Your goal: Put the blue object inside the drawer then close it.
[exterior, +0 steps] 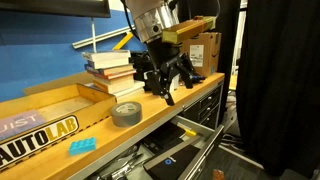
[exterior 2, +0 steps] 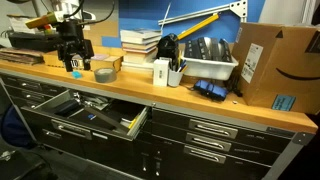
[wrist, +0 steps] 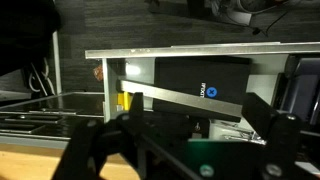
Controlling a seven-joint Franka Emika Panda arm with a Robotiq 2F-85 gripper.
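The robot's gripper will next move to the blue object near the bench's front edge and close on the blue object's opposite sides [exterior: 82, 146].
The blue object [exterior: 83, 146] is a small flat cyan block lying on the wooden bench top near the front edge; it also shows in an exterior view [exterior 2: 75, 70]. The drawer [exterior: 172, 150] stands pulled out below the bench top, holding dark items, and shows in both exterior views [exterior 2: 100, 112]. My gripper [exterior: 165, 85] hangs above the bench with its fingers spread, open and empty, apart from the block [exterior 2: 72, 60]. The wrist view looks past my open fingers [wrist: 200, 115] into the drawer, behind its pale edge [wrist: 200, 52]; the block is out of that view.
A grey tape roll [exterior: 127, 113] lies on the bench between the block and a stack of books [exterior: 108, 65]. A shallow wooden tray [exterior: 50, 108], a white bin [exterior 2: 205, 62] and a cardboard box [exterior 2: 275, 65] stand on the bench. Black cabinet drawer fronts [exterior 2: 215, 128] run below.
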